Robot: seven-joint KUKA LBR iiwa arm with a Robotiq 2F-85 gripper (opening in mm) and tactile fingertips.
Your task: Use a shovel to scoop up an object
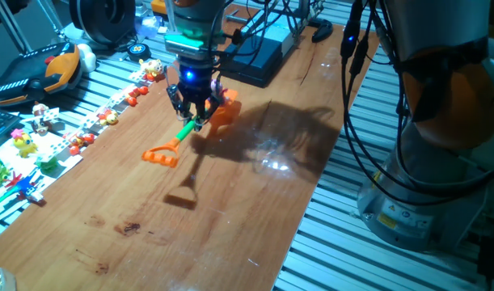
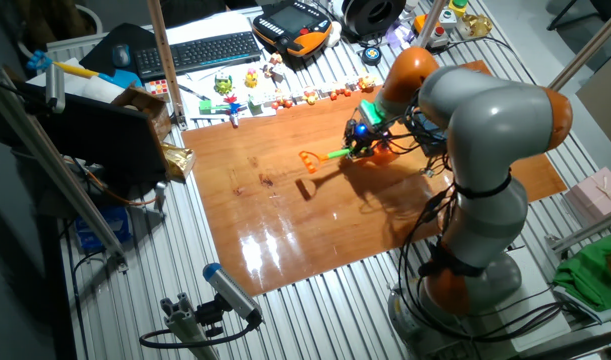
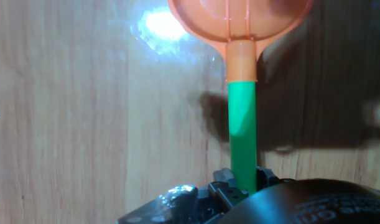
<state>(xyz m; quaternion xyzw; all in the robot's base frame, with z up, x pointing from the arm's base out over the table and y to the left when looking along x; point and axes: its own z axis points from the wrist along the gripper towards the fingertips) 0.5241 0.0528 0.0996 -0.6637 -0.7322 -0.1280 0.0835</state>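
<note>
Next, I let go of the shovel on the wood (image 1: 185, 171) between the dark knot and the black box, with the shovel's D-loop nearest the knot.
My gripper (image 1: 194, 120) is shut on the green shaft (image 1: 186, 129) of the shovel and holds it above the wooden table (image 1: 230, 226). The orange blade (image 1: 226, 109) points to the far right and the orange D-loop (image 1: 160, 156) hangs toward the near left. The shovel's shadow falls on the wood below it. The hand view shows the shaft (image 3: 242, 124) running up from between the jaws to the blade (image 3: 239, 18), with bare wood under it. The other fixed view shows the gripper (image 2: 357, 140) on the shovel (image 2: 335, 154). The tiny pink-headed figurine shows among the toys at the left of the first fixed view.
Rows of small red-and-yellow toys (image 1: 109, 113) line the table's left edge, with more toys on a white sheet (image 1: 24, 153). A black box (image 1: 259, 56) with cables stands at the far edge. The robot base (image 1: 441, 162) and hanging cables (image 1: 352, 121) are on the right.
</note>
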